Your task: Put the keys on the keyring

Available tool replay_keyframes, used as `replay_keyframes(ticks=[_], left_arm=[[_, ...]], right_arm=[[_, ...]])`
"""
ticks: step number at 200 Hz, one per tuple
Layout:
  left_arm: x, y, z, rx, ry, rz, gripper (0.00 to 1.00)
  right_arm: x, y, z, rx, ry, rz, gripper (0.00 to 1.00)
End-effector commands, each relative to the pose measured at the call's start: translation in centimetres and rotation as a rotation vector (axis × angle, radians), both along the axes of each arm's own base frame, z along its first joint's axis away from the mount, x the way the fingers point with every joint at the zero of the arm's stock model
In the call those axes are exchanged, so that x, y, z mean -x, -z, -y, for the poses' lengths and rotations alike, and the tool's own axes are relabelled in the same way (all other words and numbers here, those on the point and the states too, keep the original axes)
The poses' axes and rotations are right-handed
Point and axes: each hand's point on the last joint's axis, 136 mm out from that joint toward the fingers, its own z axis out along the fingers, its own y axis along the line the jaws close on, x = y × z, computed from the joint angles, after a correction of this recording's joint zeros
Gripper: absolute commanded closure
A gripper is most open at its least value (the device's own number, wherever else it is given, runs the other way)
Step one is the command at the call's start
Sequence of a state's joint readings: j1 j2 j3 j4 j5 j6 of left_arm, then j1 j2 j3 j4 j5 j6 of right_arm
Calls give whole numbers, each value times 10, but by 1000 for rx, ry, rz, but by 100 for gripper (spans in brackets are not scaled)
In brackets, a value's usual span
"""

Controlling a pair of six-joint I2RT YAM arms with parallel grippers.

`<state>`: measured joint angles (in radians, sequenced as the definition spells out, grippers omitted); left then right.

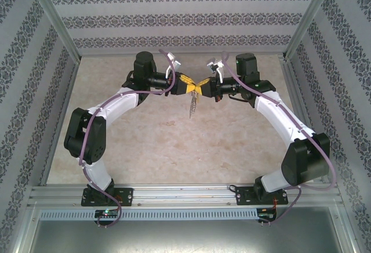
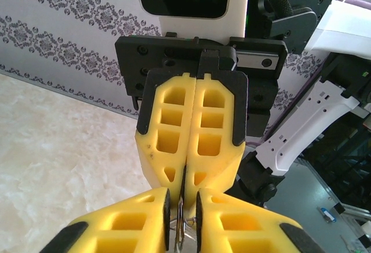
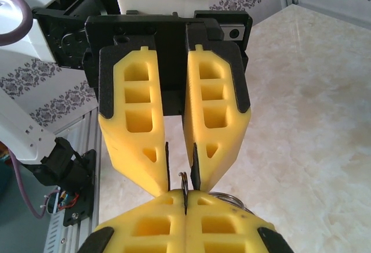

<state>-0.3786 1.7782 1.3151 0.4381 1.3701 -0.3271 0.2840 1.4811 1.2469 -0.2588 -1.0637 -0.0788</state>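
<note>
The keyring's thin loop is crowded by both grippers, so my left gripper needs to close on the loop before my right gripper lets go, backs away and takes the part of the keyring hanging (image 1: 193,105) below.
Both arms meet tip to tip above the middle of the table. My right gripper (image 1: 201,88) (image 3: 185,199) is shut on the keyring (image 3: 184,181), a thin metal loop whose curved end sticks up out of its closed fingers. Silvery rings (image 3: 229,197) hang off beside it. My left gripper (image 1: 189,86) (image 2: 182,199) faces it with its jaws narrowly apart around the loop's edge (image 2: 181,232), and the pads are not pressed on the wire. In the top view the keyring's silvery links (image 1: 192,109) dangle below the two grippers. The keys are hidden.
The beige marble-look table (image 1: 174,143) lies under the arms. Patterned walls (image 1: 174,18) close off the back and both sides. An aluminium rail (image 1: 185,194) carries the arm bases at the near edge.
</note>
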Motion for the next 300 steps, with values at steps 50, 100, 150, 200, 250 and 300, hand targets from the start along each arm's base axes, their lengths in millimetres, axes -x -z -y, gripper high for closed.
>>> replay_keyframes(ticks=[50, 100, 150, 200, 250, 300], left_arm=[[12, 3, -1, 14, 28, 30, 68], [10, 0, 0, 22, 27, 43, 89], [9, -6, -1, 55, -2, 75, 100], [5, -11, -6, 77, -115, 150, 100], [2, -19, -15, 118, -245, 236, 100], [4, -29, -21, 140, -357, 293, 100]], right_arm=[[-4, -9, 1, -12, 2, 50, 100], [-3, -9, 1, -17, -2, 46, 100], [-3, -15, 3, -34, 12, 47, 88], [-7, -33, 35, -93, 209, 74, 52], [-11, -26, 53, -110, 492, 34, 47], [-18, 4, 71, -41, 747, -21, 37]])
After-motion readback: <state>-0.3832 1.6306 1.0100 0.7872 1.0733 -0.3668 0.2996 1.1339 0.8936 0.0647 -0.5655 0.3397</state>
